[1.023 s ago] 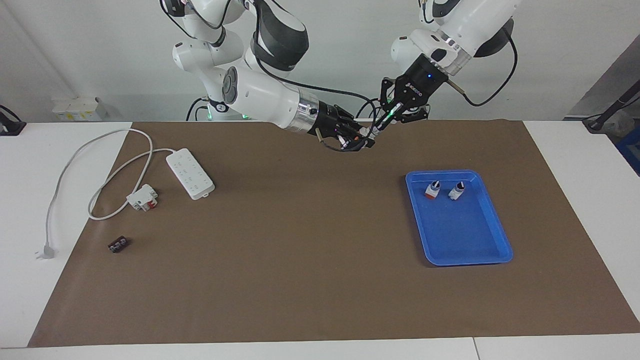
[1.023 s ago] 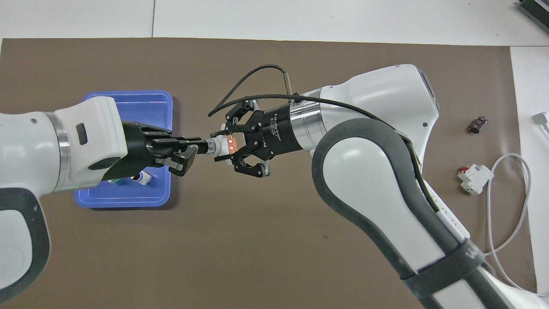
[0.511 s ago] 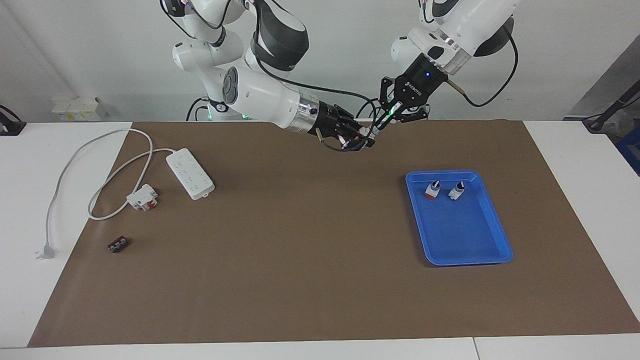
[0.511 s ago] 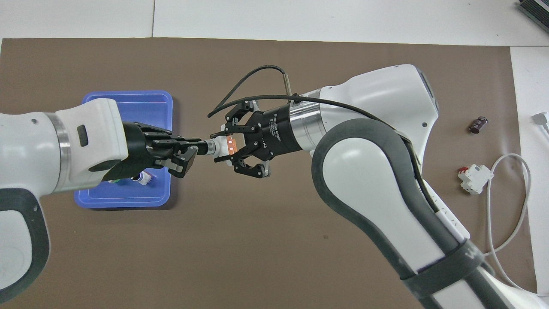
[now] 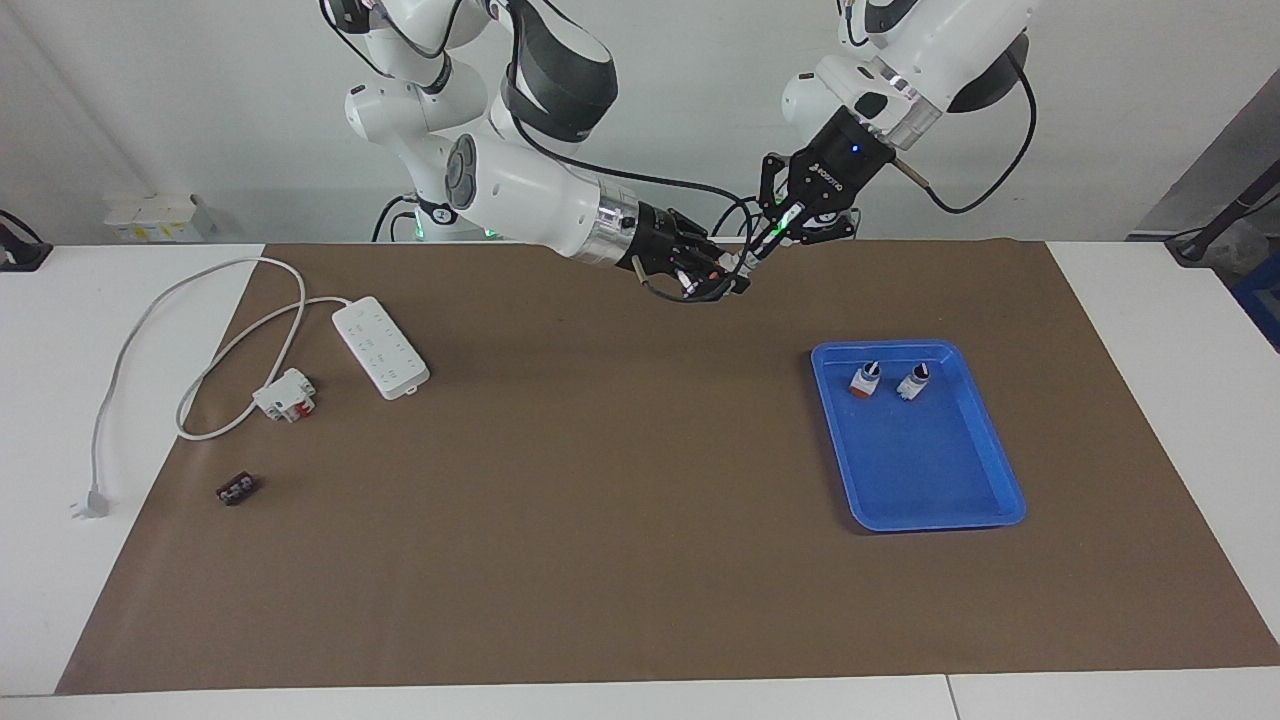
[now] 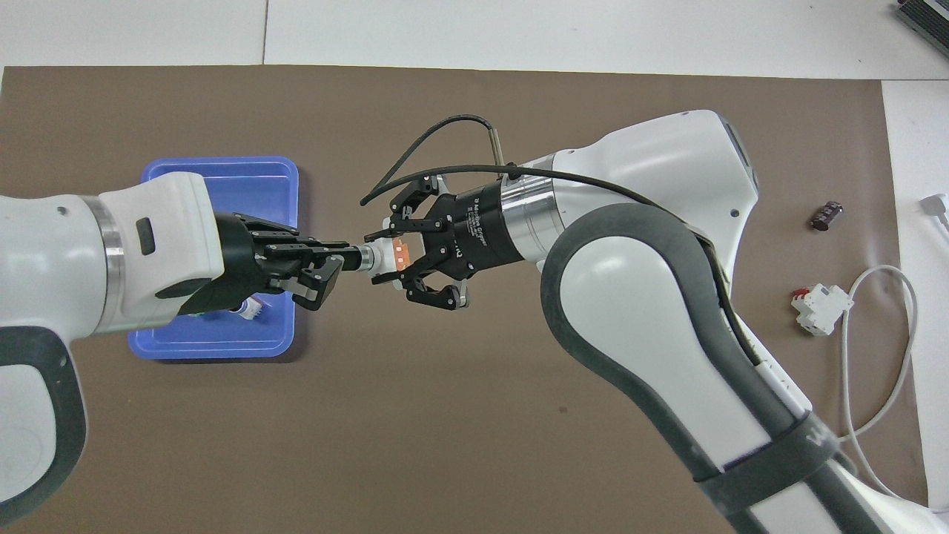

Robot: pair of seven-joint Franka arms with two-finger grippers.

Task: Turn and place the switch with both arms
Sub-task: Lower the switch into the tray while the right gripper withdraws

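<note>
Next, my left gripper lets go of the switch inside the blue tray [image 6: 246,233], close to the edge that faces my right gripper.
The switch [image 6: 387,256] hangs in the air between both grippers, over the brown mat around its middle, level with the tray; it also shows in the facing view [image 5: 730,266]. My right gripper [image 6: 394,256] is shut on its orange-and-white base, seen in the facing view too [image 5: 718,272]. My left gripper [image 6: 347,256] is shut on its black knob end, seen in the facing view too [image 5: 762,243]. Two more switches [image 5: 865,380] [image 5: 914,382] lie in the blue tray [image 5: 940,470].
The blue tray [image 6: 252,174] sits toward the left arm's end, partly under the left wrist. Toward the right arm's end lie a white power strip [image 5: 380,347], a white-and-red block [image 6: 821,309] with a white cable, and a black terminal strip [image 6: 826,215].
The left gripper's wrist has turned a little about the knob. The right gripper has shifted slightly with the switch. Both keep their hold.
</note>
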